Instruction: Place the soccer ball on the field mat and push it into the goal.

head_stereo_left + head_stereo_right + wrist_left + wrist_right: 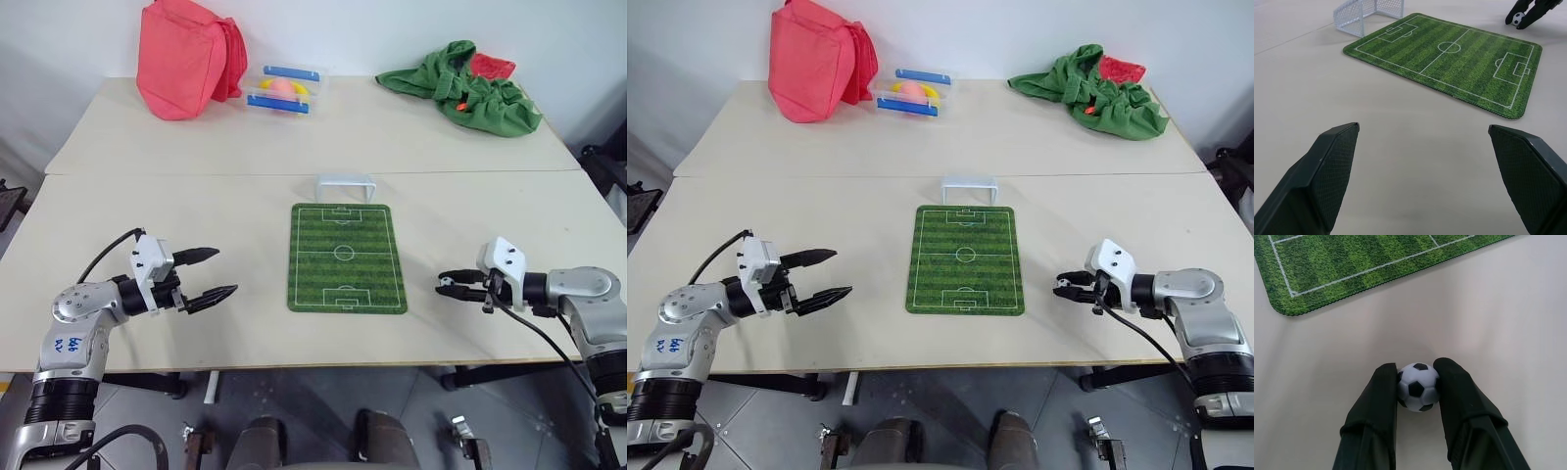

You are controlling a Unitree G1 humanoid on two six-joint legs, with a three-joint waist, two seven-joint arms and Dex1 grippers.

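Observation:
I will use my right gripper to set the soccer ball down inside the near penalty box on the field mat [346,291].
The soccer ball [1417,393] is a tiny white ball with black patches, pinched between the two black fingers of my right gripper [448,284] just above the table, to the right of the field mat [346,257]. That mat lies flat in the middle of the near table, striped green with white pitch lines. The small white goal [345,184] stands at the mat's far end. My left gripper [217,273] hovers left of the mat, fingers spread wide with nothing between them; its wrist view shows the mat [1449,56], the goal [1364,13] and the ball [1518,18].
On the far table sit a red bag [186,57], a clear box with blue bars [285,89] and a green cloth with red patches [465,86]. A seam between the two tables runs just behind the goal. Bare tabletop lies on both sides of the mat.

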